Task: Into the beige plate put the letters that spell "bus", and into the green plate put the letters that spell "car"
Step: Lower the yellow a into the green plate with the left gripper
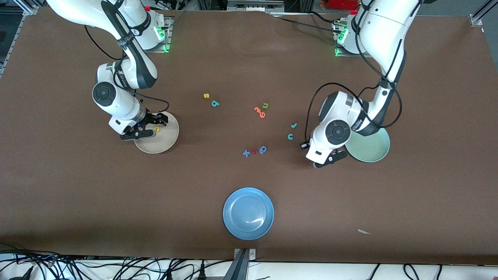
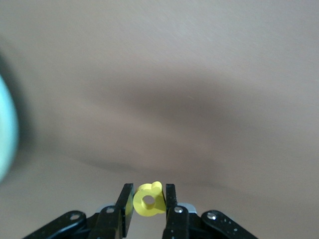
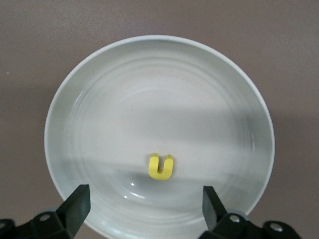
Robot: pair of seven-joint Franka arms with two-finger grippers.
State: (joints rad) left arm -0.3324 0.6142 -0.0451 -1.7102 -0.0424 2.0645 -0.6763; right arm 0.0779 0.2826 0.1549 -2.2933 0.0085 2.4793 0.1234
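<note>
Next, my right gripper moves next to the yellow "s" beside the teal "b" and closes on the curved ends of that letter (image 1: 206, 95).
My right gripper (image 1: 149, 127) hangs open over the beige plate (image 1: 163, 142), its jaws wide apart and nothing between them. A yellow "u" (image 1: 156, 129) lies in that plate; the right wrist view shows the "u" (image 3: 161, 166) on the plate (image 3: 99, 99) past the gripper (image 3: 146, 204). My left gripper (image 1: 330, 158) is shut on a yellow "a" (image 2: 140, 206), over the table beside the green plate (image 1: 373, 149). On the table lie the yellow "s" (image 1: 206, 95), teal "b" (image 1: 215, 103), teal "r" (image 1: 294, 125) and teal "c" (image 1: 290, 136).
Orange letters (image 1: 259, 112) and an olive "u" (image 1: 265, 105) lie mid-table. A blue cross (image 1: 246, 153), a red letter (image 1: 254, 151) and a blue "a" (image 1: 263, 149) sit nearer the front camera. A blue plate (image 1: 248, 213) stands near the front edge.
</note>
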